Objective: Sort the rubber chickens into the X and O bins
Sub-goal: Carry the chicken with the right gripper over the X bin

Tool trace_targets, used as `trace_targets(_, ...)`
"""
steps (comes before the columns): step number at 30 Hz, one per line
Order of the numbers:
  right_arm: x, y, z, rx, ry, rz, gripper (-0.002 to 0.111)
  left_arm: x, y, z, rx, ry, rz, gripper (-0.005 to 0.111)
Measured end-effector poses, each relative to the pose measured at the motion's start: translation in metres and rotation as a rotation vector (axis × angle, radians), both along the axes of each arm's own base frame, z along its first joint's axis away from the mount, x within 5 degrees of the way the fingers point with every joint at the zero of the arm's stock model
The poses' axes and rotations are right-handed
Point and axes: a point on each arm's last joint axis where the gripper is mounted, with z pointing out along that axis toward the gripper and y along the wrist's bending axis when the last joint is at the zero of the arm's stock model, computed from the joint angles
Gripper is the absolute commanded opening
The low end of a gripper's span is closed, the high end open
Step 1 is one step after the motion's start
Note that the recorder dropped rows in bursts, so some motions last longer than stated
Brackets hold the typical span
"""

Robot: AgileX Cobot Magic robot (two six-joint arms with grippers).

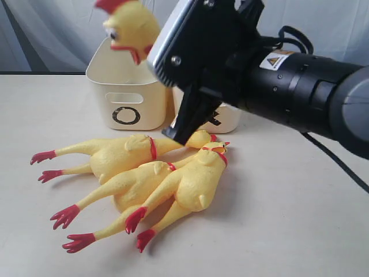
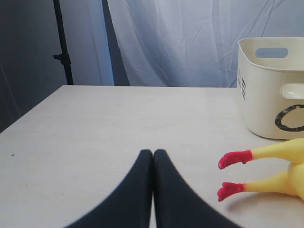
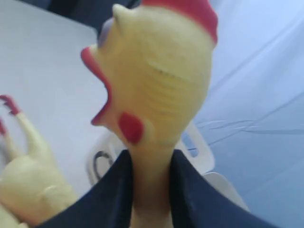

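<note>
My right gripper will let go of the yellow rubber chicken inside the X bin (image 1: 210,85), next to the O bin.
My right gripper (image 3: 149,156) is shut on the neck of a yellow rubber chicken (image 3: 156,80) with a red comb. It holds the chicken's head (image 1: 130,26) in the air in front of the O bin (image 1: 127,95). Three long-legged chickens (image 1: 135,184) lie side by side on the table in front of the bins. The X bin (image 1: 228,118) is mostly hidden behind my right arm (image 1: 300,81). My left gripper (image 2: 153,153) is shut on nothing, low over bare table. Off to its side lie two red chicken feet (image 2: 235,159), and beyond them stands the O bin (image 2: 270,95).
The beige table (image 1: 288,219) ends at a pale curtain backdrop (image 2: 180,42). A dark stand pole (image 2: 61,42) rises behind the table's far corner. A black cable (image 1: 340,164) runs along my right arm, above the table.
</note>
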Motion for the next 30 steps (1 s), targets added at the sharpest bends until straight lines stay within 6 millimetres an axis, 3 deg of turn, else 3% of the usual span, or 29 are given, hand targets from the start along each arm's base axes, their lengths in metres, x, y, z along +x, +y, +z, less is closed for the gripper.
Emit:
trace_targets(5,0.017,-0.001,0.001,0.077,-0.116,-0.153,-0.001,0.0,0.0,0.0,0.0,0.0,0.0,0.0)
trace_targets(11,0.036,0.004,-0.015,0.151,-0.189,-0.288,-0.001,0.0,0.0,0.0,0.0,0.0,0.0,0.0)
trace_targets(22,0.074,0.037,-0.03,0.204,-0.267,-0.343,-0.001,0.0,0.0,0.0,0.0,0.0,0.0,0.0)
trace_targets(30,0.116,0.029,-0.038,0.241,-0.228,-0.443,-0.001,0.0,0.0,0.0,0.0,0.0,0.0,0.0)
